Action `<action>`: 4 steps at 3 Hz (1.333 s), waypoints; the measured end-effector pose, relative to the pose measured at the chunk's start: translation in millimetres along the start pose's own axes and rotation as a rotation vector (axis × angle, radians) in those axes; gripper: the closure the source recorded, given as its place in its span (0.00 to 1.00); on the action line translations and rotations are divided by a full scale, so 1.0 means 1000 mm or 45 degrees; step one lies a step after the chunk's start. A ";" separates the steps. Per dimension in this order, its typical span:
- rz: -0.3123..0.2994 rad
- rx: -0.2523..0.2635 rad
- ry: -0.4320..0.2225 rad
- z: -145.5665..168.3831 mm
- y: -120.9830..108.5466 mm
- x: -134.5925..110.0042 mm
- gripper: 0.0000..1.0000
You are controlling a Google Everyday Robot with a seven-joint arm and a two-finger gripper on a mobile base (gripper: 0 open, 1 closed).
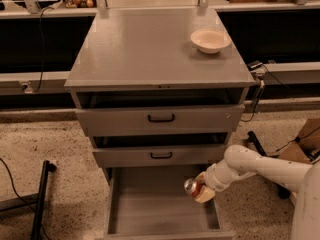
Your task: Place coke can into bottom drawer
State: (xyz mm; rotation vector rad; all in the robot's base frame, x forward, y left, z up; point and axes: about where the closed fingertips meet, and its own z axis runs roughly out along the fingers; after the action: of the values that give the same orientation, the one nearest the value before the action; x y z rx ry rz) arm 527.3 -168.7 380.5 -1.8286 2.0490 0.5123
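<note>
My gripper is holding the coke can. It will let the can go near the middle of the bottom drawer's grey bottom (181,194).
The coke can (192,186) is a small red can with a silver end, tilted and held in my gripper (199,189). The gripper is shut on it and hangs just above the right side of the bottom drawer (150,204), which is pulled out, a deep grey tray. My white arm (260,168) reaches in from the right. The two upper drawers with black handles (161,118) are nearly closed.
A cream bowl (210,40) sits on the cabinet top (150,49) at the back right. A black stand leg (40,199) lies on the speckled floor at the left. A cardboard box (307,136) and cables are at the right.
</note>
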 end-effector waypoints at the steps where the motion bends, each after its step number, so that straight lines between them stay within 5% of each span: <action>1: -0.021 0.107 0.004 0.002 -0.020 0.000 1.00; 2: 0.007 0.066 0.028 0.022 -0.025 0.002 1.00; 4: -0.037 0.000 -0.105 0.117 -0.051 0.017 1.00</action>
State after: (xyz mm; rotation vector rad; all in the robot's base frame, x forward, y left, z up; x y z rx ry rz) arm 577.8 -132.0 268.6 -1.8038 1.9655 0.5704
